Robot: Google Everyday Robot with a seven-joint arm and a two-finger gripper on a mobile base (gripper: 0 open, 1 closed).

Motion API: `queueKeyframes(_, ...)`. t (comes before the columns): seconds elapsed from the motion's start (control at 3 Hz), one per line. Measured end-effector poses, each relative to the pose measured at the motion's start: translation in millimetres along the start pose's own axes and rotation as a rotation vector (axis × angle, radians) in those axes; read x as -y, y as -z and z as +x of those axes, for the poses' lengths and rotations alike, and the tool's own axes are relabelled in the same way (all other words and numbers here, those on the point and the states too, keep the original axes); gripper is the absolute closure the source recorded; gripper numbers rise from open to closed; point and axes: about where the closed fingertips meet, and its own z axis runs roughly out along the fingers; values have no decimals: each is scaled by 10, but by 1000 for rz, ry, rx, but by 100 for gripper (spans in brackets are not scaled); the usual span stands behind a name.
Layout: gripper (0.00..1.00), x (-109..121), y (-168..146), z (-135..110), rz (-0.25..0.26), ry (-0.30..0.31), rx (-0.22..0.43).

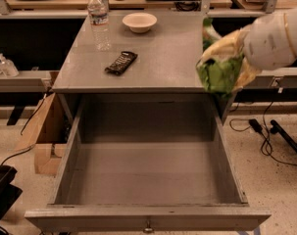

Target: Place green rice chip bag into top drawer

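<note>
Next, my gripper releases the green rice chip bag close to the middle of the open top drawer's bare bottom (167, 141), letting it rest there. The bag is now held above the drawer's corner.
The green rice chip bag (217, 72) is crumpled in my gripper (231, 65), held in the air over the right front corner of the grey cabinet top (158, 67), just above the back right corner of the drawer. My white arm (275, 40) reaches in from the right. The gripper is shut on the bag, and its yellowish fingers (225, 47) wrap over it. The top drawer (148, 214) is pulled fully open below, grey, with a small metal knob (148, 227) at the middle of its front board. Its inside is bare.
On the cabinet top stand a water bottle (99, 21), a white bowl (139, 22) and a flat black snack packet (121, 62). A cardboard box (42, 131) is on the floor at the left, and cables (270, 136) lie at the right.
</note>
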Motion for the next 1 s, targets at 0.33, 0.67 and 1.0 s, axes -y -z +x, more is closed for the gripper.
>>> queueKeyframes(0.33,100,-493,-449,-544,-71,14,152)
queueKeyframes(0.67,100,-813,-870,-986,-113,55,292)
queueKeyframes(1.0,100,-895,-1209,-1206,-114,125,383)
